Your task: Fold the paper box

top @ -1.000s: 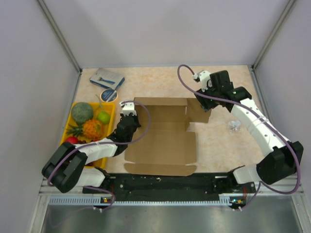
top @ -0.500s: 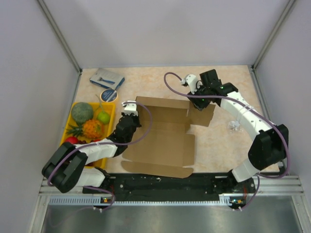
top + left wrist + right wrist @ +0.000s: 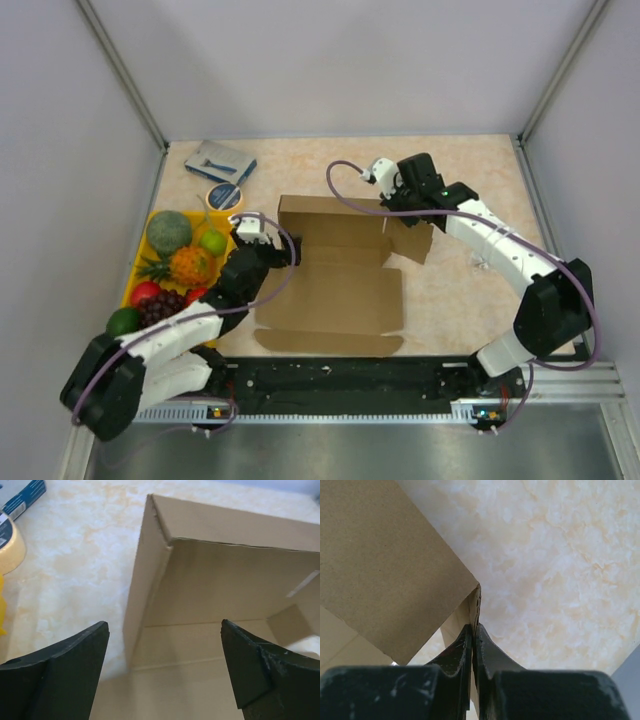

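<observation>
I will next move my left gripper over the paper box's flat panel (image 3: 322, 292), beside the near end flap, and close its empty fingers there.
The paper box (image 3: 340, 290), brown corrugated cardboard, lies in the middle of the table with its back wall (image 3: 235, 530) and left wall (image 3: 145, 575) standing up. My left gripper (image 3: 286, 252) is at the box's left wall, wide open (image 3: 165, 652), with nothing between its fingers (image 3: 75, 670). My right gripper (image 3: 400, 218) is at the box's far right corner, shut (image 3: 475, 630) on the thin edge of the right side flap (image 3: 385, 565), which is lifted off the table.
A yellow tray (image 3: 233, 240) of fruit stands at the left. A tape roll (image 3: 223, 196) and a blue-grey packet (image 3: 221, 160) lie at the back left. A small clear object (image 3: 482, 262) lies to the right of the box.
My left gripper has opened and drawn back slightly from the left wall. My right gripper has moved left and shut on the right flap, swinging it inward.
</observation>
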You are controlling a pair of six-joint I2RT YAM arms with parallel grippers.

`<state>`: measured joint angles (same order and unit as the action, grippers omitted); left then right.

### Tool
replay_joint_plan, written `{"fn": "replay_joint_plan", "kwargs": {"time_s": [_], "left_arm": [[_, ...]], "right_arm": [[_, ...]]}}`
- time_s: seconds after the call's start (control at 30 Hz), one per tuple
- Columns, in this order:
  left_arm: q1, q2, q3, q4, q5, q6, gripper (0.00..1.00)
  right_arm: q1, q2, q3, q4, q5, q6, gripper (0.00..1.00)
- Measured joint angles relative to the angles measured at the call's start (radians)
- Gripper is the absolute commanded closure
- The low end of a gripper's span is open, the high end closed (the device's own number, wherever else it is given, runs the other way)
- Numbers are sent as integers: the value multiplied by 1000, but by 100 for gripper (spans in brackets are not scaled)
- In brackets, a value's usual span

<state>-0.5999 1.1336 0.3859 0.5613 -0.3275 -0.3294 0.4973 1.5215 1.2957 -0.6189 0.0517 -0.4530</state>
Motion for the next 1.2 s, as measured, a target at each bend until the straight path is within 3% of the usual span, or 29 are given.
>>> {"fn": "replay_joint_plan", "kwargs": {"time_s": [0.13,0.17,0.3,0.37,0.53,0.63,0.73,0.87,1.2], "left_arm": [[0,-269,-94,-63,76,-42,34],[0,-320,-111,-76,96,-56,51],[-2,-476,-202,-85,240,-137,76],[-18,-454,-238,-48,289,-183,80],[-151,-171,-226,35,340,-251,91],[-228,34,-149,93,358,-278,100],[-281,185,-50,179,358,-291,100],[-372,346,78,269,310,-274,100],[-564,651,293,346,147,-163,100]], "right_arm": [[0,0,-1,14,15,-4,100],[0,-1,-1,17,14,-5,100],[0,-2,-7,34,9,-6,100],[0,-3,-8,36,7,-2,100],[1,-16,-24,37,10,35,79],[4,-17,-29,40,45,63,73],[-7,-21,-45,43,68,101,68],[-58,-28,-47,29,52,164,68],[-98,-65,-66,21,-35,247,89]]}}
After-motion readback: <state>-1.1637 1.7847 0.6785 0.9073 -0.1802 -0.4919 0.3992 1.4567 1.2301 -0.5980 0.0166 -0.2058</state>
